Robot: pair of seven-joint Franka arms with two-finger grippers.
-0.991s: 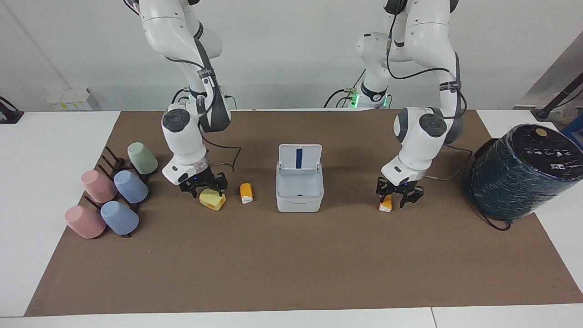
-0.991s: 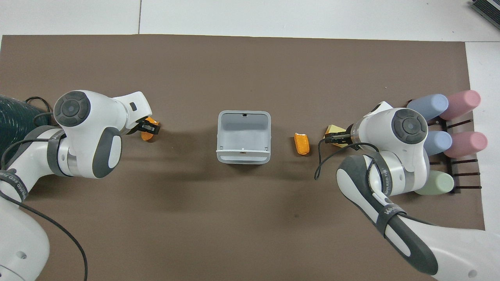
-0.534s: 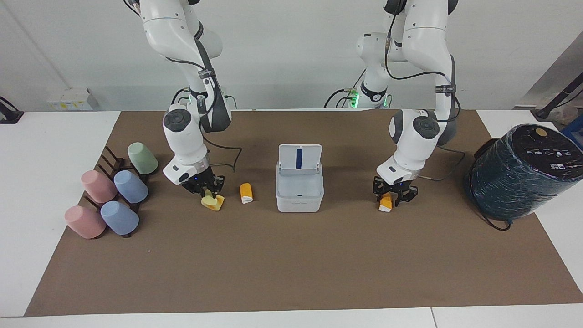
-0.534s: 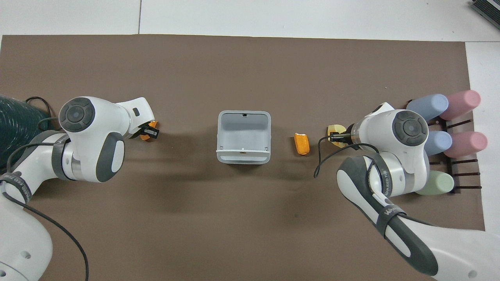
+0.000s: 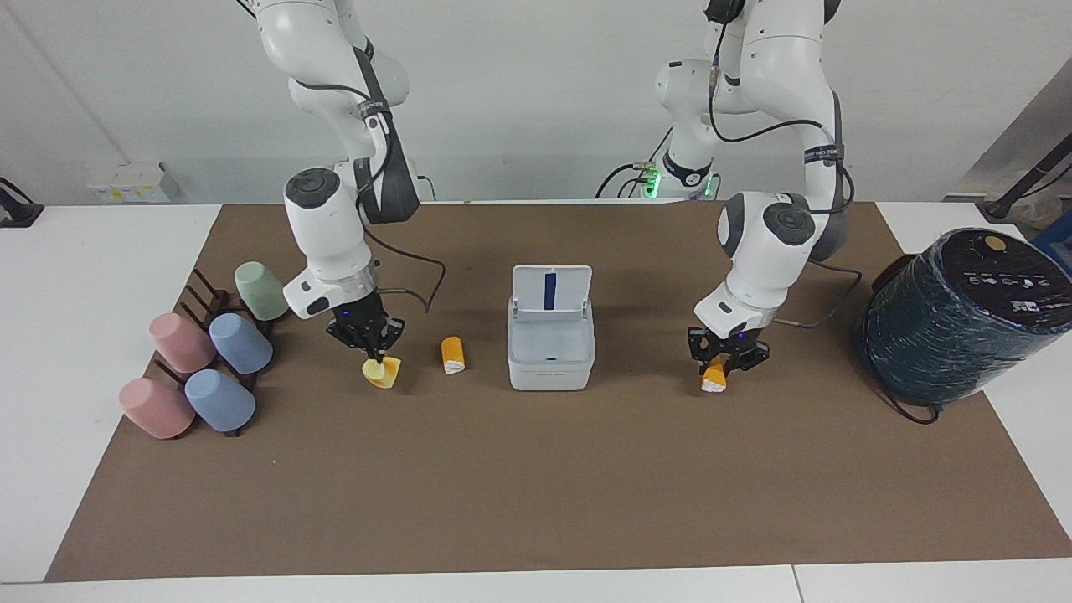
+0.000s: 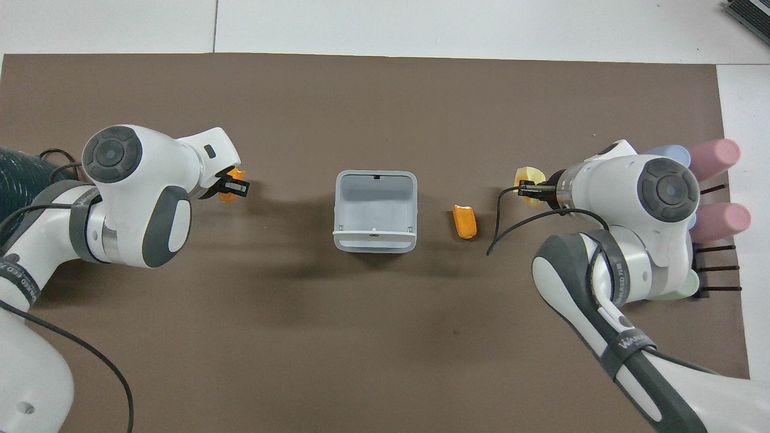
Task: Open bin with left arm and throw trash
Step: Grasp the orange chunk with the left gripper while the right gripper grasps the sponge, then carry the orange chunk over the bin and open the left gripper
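Next, the left gripper releases the orange wedge from above the white bin, over the bin's left half [image 6: 368,215].
The white bin [image 5: 551,362] stands mid-table with its lid [image 5: 551,291] up; it also shows in the overhead view [image 6: 375,243]. My left gripper [image 5: 717,362] is shut on an orange wedge [image 5: 713,378] and holds it low over the mat, toward the left arm's end, beside the bin; the wedge also shows in the overhead view [image 6: 227,193]. My right gripper [image 5: 374,353] is shut on the pale yellow block [image 5: 383,373], which hangs tilted just above the mat. A second orange wedge [image 5: 452,354] lies on the mat between the block and the bin.
A big dark teal wrapped cylinder [image 5: 955,314] lies at the left arm's end of the table. Several pastel cups [image 5: 239,343] sit on a dark rack at the right arm's end, close to the right arm. The brown mat [image 5: 536,486] covers the table.
Both grippers have shut on their pieces. The right gripper has lifted the yellow block off the mat, and both arms have risen a little.
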